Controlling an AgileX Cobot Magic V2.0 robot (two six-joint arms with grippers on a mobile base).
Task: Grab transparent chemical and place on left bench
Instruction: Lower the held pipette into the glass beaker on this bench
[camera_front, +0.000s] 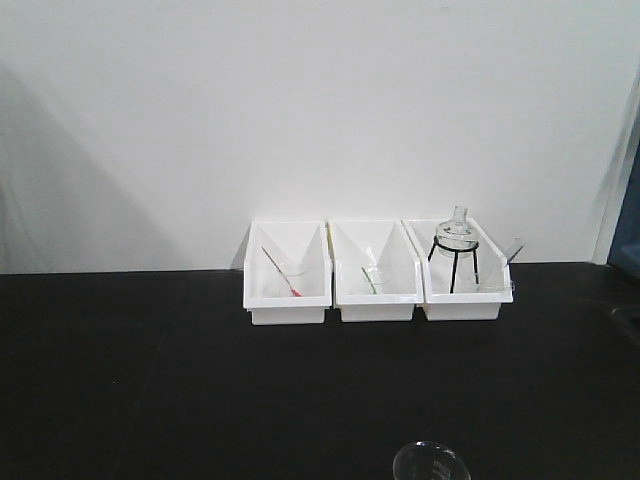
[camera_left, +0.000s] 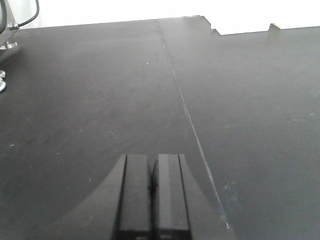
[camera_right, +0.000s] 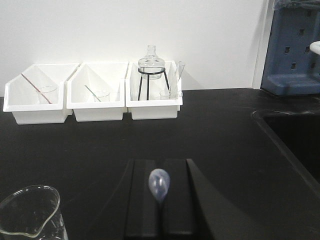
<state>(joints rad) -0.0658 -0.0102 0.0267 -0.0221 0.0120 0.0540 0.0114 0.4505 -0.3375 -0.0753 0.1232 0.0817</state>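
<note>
The pale pipette, now held above the black bench, will be let go by my right gripper in the clear beaker (camera_front: 406, 471) (camera_right: 19, 220), where it will be leaning on the rim of the beaker.
In the right wrist view my right gripper (camera_right: 160, 167) is shut on the transparent chemical, a thin bluish-white dropper pipette. Its soft bulb (camera_right: 159, 184) sticks up between the pads and its stem is hidden below. The gripper hangs above the black bench (camera_right: 225, 140). In the left wrist view my left gripper (camera_left: 152, 161) is shut and empty, low over the bare black bench top (camera_left: 90, 90). Neither gripper shows in the front view, where the bench (camera_front: 200, 380) fills the lower half.
Three white bins (camera_front: 288, 300) (camera_front: 375, 300) (camera_front: 462, 300) stand at the back wall; the right one holds a glass flask on a black tripod (camera_front: 457, 235). A clear beaker (camera_right: 30, 212) stands close at my right gripper's left. A sink (camera_right: 295, 135) lies at the right.
</note>
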